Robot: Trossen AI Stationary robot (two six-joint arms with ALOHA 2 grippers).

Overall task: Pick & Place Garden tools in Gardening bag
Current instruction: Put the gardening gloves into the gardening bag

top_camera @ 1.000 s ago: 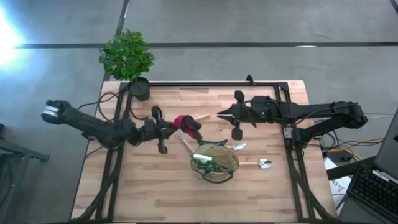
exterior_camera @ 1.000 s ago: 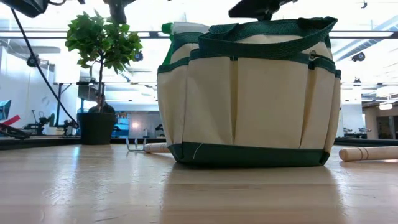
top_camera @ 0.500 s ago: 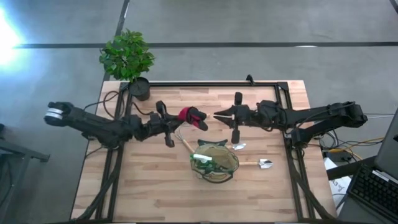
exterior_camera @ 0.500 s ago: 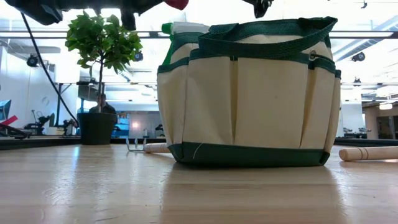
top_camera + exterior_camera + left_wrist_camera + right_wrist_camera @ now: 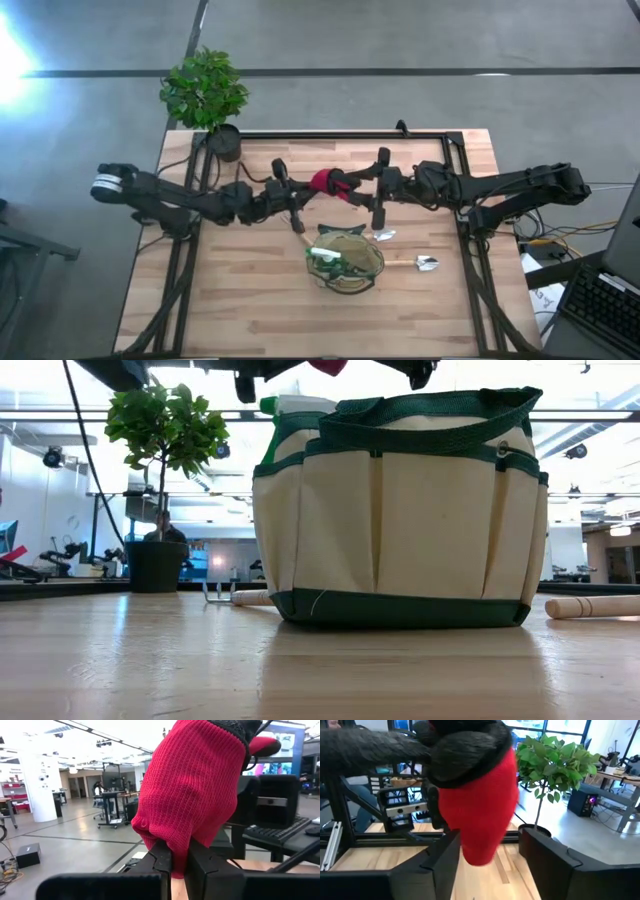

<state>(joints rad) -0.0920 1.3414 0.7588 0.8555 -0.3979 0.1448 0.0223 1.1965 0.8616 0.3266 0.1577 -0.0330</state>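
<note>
The red glove sits only at the tips of the robot's open right fingers, so next the left gripper brings it deeper before the right gripper closes on the red knit (image 5: 482,810).
A red glove (image 5: 324,182) with a black coated part hangs in the air over the table's middle, beyond the bag. My left gripper (image 5: 303,190) is shut on it. My right gripper (image 5: 487,851) faces it from the right and is open. Its two fingers stand on either side of the glove's free end (image 5: 482,825). The tan gardening bag (image 5: 345,262) with green trim stands on the table nearer the front. A green spray bottle with a white top (image 5: 290,405) shows at its left side. Two metal trowels (image 5: 424,263) (image 5: 385,236) lie to its right. My left gripper pinches the glove's red knit part (image 5: 176,851) between its two fingers, a bunched fold of it. The fingers come about level from the table's left. The glove juts out beyond them toward the right gripper, lifted clear of the table. Whether my right gripper touches the glove, I cannot tell.
A potted plant (image 5: 207,95) stands at the far left corner. A small rake (image 5: 226,597) and a wooden handle (image 5: 595,605) lie on the table behind the bag. A black frame (image 5: 330,134) runs along the table's far edge and sides.
My left gripper has carried the glove toward the table's right, up to my right gripper. The glove has stayed clear of the table. My right gripper has kept its place and opened, and the glove's free end now sits between its fingers.
</note>
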